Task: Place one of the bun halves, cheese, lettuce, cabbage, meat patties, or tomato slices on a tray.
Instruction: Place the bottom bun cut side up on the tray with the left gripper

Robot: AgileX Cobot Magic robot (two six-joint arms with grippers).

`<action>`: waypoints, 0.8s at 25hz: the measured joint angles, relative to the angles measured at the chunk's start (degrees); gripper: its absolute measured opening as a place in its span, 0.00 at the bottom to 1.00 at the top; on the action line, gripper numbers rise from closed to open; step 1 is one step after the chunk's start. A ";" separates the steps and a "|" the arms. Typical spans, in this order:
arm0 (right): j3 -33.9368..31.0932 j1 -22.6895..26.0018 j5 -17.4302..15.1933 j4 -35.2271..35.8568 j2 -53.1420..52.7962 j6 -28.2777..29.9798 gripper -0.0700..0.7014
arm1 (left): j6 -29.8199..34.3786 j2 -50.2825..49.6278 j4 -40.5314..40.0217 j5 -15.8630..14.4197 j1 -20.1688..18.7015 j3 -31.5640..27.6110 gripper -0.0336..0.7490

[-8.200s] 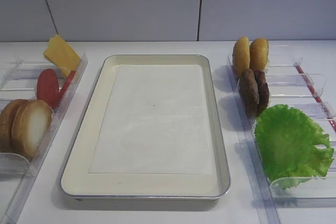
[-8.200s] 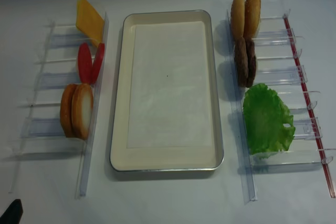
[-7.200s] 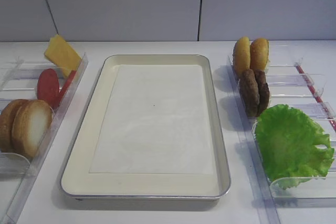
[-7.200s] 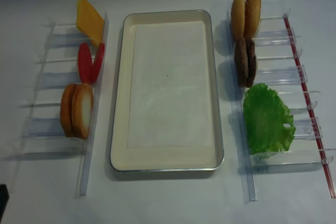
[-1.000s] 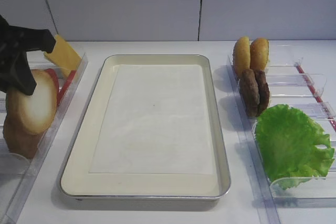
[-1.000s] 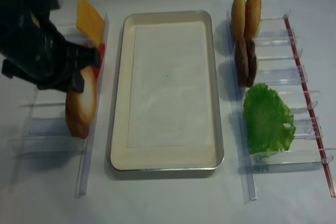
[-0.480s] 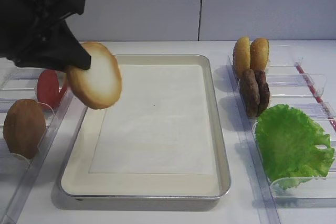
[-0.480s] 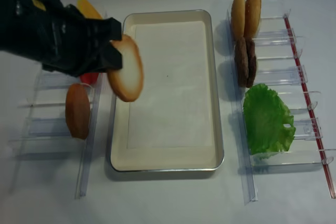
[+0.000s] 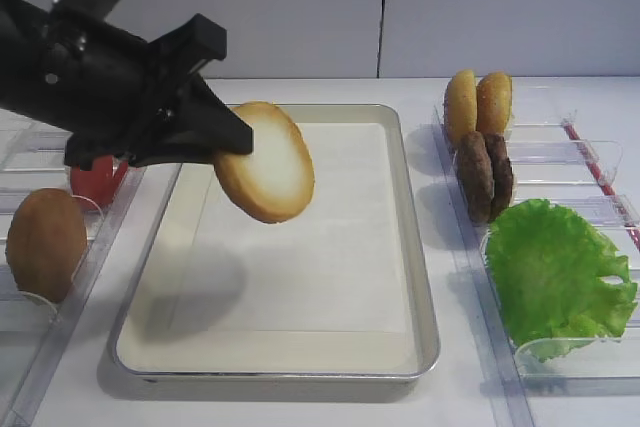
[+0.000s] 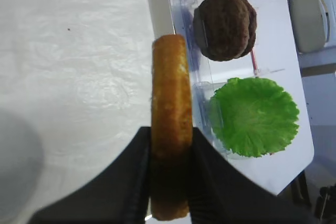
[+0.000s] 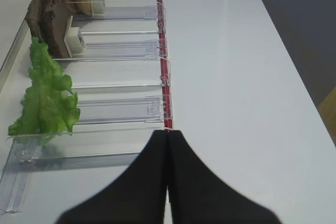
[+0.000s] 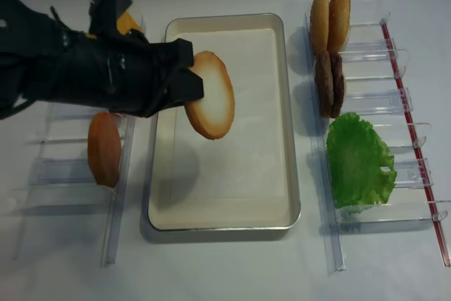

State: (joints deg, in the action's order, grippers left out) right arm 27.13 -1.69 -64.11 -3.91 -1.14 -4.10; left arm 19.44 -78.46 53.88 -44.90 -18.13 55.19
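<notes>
My left gripper has the bun half. It will let go of it flat on the tray's white paper liner (image 12: 227,155) (image 10: 92,106), level with the lettuce.
My left gripper (image 9: 232,143) is shut on the bun half (image 9: 266,162), holding it on edge in the air over the left part of the cream tray (image 9: 426,277). In the left wrist view the bun half (image 10: 170,98) stands edge-on between the black fingers (image 10: 137,150), above the white paper liner. The overhead view shows the same grip (image 12: 190,87) on the bun half (image 12: 211,95) above the tray (image 12: 293,174). Lettuce (image 9: 556,277) and meat patties (image 9: 484,175) sit in the right bins. A tomato slice (image 9: 96,181) shows under the arm. My right gripper (image 11: 168,134) is shut and empty.
A brown domed bun half (image 9: 45,244) stands alone in the left clear bin. Two golden buns (image 9: 477,102) stand at the back of the right bins. The right wrist view looks along the clear bins with a red strip (image 11: 164,77) beside bare white table.
The left arm has carried the bun half rightward, from the left clear bin to over the tray's left part. The domed bun half stays in the bin. The right gripper is unseen earlier.
</notes>
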 joint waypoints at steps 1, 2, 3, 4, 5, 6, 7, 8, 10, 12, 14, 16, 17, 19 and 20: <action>0.00 0.00 0.00 0.00 0.00 0.00 0.40 | 1.71 -1.55 1.80 -0.69 0.00 0.00 0.24; 0.00 0.00 0.00 0.00 0.00 0.00 0.40 | 3.65 -3.19 3.27 -1.37 0.00 0.00 0.24; 0.00 0.00 0.00 0.00 0.00 0.00 0.40 | 5.42 -4.56 4.99 -1.77 0.00 0.00 0.24; 0.00 0.00 0.00 0.00 0.00 0.00 0.40 | 6.69 -6.19 6.54 -2.08 0.00 0.00 0.24; 0.00 0.00 0.00 0.00 0.00 0.00 0.40 | 7.95 -7.64 7.75 -2.23 0.00 0.00 0.24; 0.00 0.00 0.00 0.00 0.00 0.00 0.40 | 8.90 -8.73 8.34 -2.34 0.00 0.00 0.24; 0.00 0.00 0.00 0.00 0.00 0.00 0.40 | 9.56 -9.83 8.87 -2.34 0.00 0.00 0.24; 0.00 0.00 0.00 0.00 0.00 0.00 0.40 | 9.88 -10.82 9.18 -2.48 0.00 0.00 0.24; 0.00 0.00 0.00 0.00 0.00 0.10 0.40 | 11.28 -12.23 9.52 -2.78 0.00 0.00 0.24; 0.00 0.00 0.00 0.00 0.00 0.10 0.40 | 12.85 -13.40 10.11 -2.78 0.00 0.00 0.24; 0.00 0.00 0.00 0.00 0.00 0.10 0.40 | 14.56 -14.30 11.84 -2.78 0.00 0.00 0.24; 0.00 0.00 0.00 0.00 0.00 0.10 0.40 | 16.68 -15.16 14.51 -3.01 0.00 0.00 0.24; 0.00 0.00 0.00 0.00 0.00 0.10 0.40 | 17.71 -15.40 15.52 -3.10 -0.07 0.00 0.24; 0.00 0.00 0.00 0.00 0.00 0.10 0.40 | 18.90 -16.26 16.56 -3.24 -0.32 0.00 0.24; 0.00 0.00 0.00 0.00 0.00 0.10 0.40 | 19.27 -16.59 16.55 -3.23 -0.35 0.00 0.24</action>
State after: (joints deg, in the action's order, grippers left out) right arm 27.13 -1.69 -64.11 -3.91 -1.14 -3.99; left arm 38.71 -95.05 70.43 -48.13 -18.48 55.19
